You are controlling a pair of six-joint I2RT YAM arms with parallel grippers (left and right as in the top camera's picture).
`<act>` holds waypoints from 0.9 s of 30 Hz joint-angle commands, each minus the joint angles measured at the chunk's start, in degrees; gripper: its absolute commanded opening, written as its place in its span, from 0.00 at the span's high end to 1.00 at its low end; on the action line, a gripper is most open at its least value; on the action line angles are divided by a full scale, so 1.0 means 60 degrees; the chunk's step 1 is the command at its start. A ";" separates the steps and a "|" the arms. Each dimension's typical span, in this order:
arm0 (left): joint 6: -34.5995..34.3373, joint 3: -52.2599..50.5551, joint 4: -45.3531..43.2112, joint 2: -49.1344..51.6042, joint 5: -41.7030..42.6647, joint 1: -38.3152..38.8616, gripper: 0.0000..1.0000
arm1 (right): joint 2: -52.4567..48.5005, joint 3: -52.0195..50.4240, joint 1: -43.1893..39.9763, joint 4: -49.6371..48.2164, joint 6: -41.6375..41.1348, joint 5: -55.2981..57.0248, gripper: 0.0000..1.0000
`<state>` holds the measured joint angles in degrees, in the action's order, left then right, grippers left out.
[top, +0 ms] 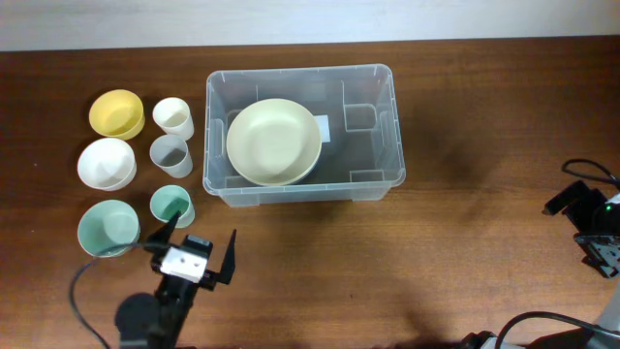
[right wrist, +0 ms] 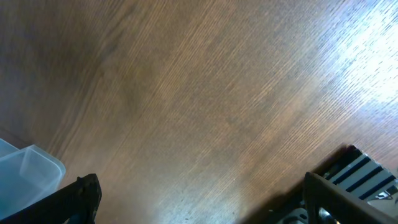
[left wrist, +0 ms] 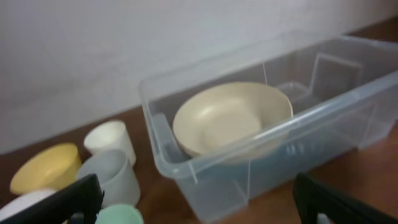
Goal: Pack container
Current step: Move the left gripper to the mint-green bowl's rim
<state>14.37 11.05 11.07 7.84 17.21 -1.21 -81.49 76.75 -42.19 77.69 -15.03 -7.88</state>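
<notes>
I will move my left gripper to the mint bowl next and close it on the mint bowl's rim (top: 81, 240), on the side farthest from the mint cup.
The container (top: 302, 71) is a clear plastic bin in the middle of the table, and a cream bowl (top: 273, 142) lies in its left half. My left gripper (top: 201, 231) hovers open in front of the bin's left corner, right beside a mint cup (top: 171, 205), holding nothing. In the left wrist view the container (left wrist: 323, 109) and the cream bowl (left wrist: 230, 118) lie ahead of the open left gripper (left wrist: 196, 208). My right gripper (right wrist: 202, 205) is open over bare wood, with a corner of the container (right wrist: 25, 171) at the lower left.
Left of the bin stand a yellow bowl (top: 117, 112), a white bowl (top: 107, 163), a mint bowl (top: 108, 228), a white cup (top: 172, 116) and a grey cup (top: 170, 155). The right arm (top: 593, 225) sits at the table's right edge.
</notes>
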 commanded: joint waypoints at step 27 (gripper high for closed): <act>-0.2641 1.2036 0.8699 1.0426 -0.3297 -0.1260 0.00 | 0.0000 -0.0040 -0.0036 -0.0029 -0.0073 -0.0084 0.01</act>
<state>0.21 82.26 61.78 68.53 -1.80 -8.45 -81.60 76.58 -42.24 77.69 -15.05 -8.08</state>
